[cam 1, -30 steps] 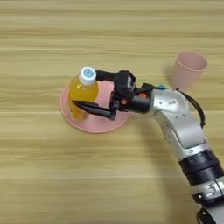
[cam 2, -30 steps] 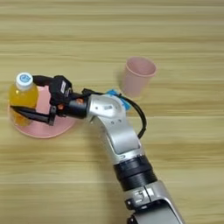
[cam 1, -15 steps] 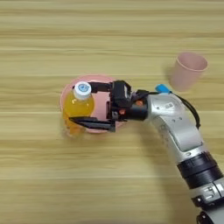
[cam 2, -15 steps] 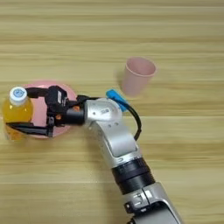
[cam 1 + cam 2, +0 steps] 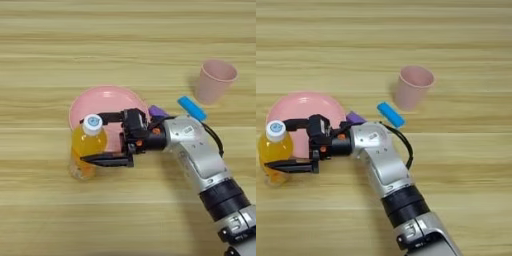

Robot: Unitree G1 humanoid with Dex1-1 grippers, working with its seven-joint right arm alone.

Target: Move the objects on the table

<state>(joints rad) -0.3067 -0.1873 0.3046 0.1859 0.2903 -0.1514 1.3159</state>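
Observation:
I will use my right gripper to set the orange-drink bottle upright on the bare planks (image 5: 87,185) just in front of the pink plate.
The small orange-drink bottle (image 5: 89,146) with a white cap is held tilted just above the table (image 5: 125,40), off the front-left rim of the pink plate (image 5: 107,100). My right gripper (image 5: 85,140) reaches in from the right, its two black fingers on either side of the bottle and shut on it. The plate has nothing on it, and the near fingers and wrist cover part of its front. The pale pink cup (image 5: 215,81) stands upright far to the right, apart from the arm.
My silver forearm (image 5: 200,155) runs from the bottom right corner up to the plate, with a blue block (image 5: 190,108) and a purple block lying on the table behind it. Bare wooden planks (image 5: 466,165) lie all around the plate and cup.
The gripper has carried the bottle off the plate, to the left and toward the table's front. It is still held in the gripper, over the wood by the plate's rim. The cup and plate have not moved.

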